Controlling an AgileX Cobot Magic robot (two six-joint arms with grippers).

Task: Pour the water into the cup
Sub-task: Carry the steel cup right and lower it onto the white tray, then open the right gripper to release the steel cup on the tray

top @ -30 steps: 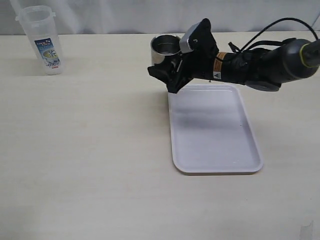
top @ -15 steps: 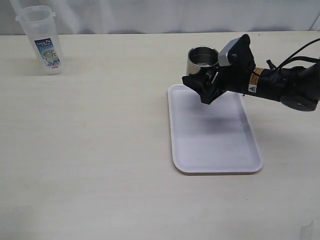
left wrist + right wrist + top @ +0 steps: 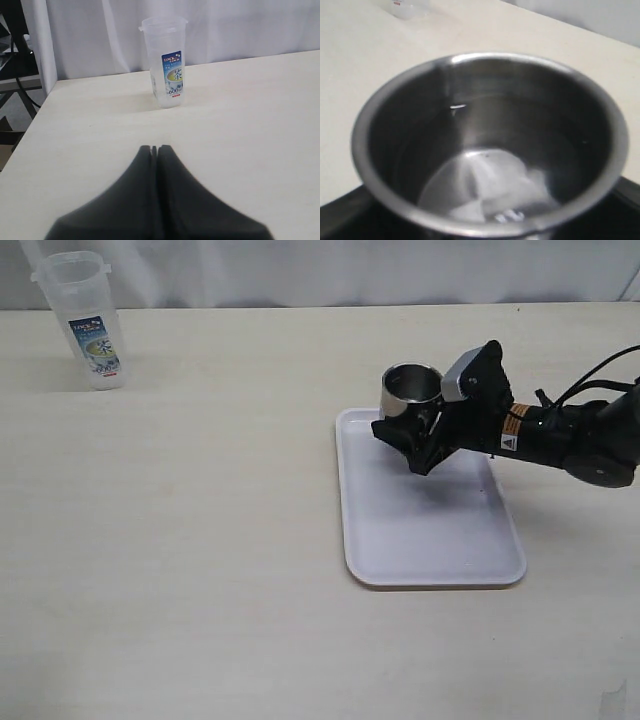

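Observation:
The steel cup, now over the middle of the tray's far edge, will go down from my right gripper onto the white tray's back half (image 3: 389,470), near the side that faces the clear plastic cup.
The steel cup (image 3: 411,387) stands upright over the middle of the white tray's far edge. My right gripper (image 3: 404,440) is shut on its lower wall. Whether the cup rests on the tray or hangs just above it I cannot tell. In the right wrist view the cup (image 3: 490,140) fills the picture, its inside shiny, with clear water in it and black fingers (image 3: 342,220) on either side. The clear plastic cup with the blue-and-green label stands far left at the back; the water in it is hard to make out. My left gripper (image 3: 155,148) is shut and empty, well short of the plastic cup.
White curtain runs along the table's back edge. In the left wrist view the table's side edge (image 3: 30,130) drops off beside the plastic cup, with dark frame parts beyond it. The right arm (image 3: 570,430) and its cables lie low over the table to the right of the tray.
The right gripper has carried the cup rightward and toward the front, from beyond the tray's far left corner to over the middle of its far edge. The last half second brought only a small shift. The plastic cup stayed put.

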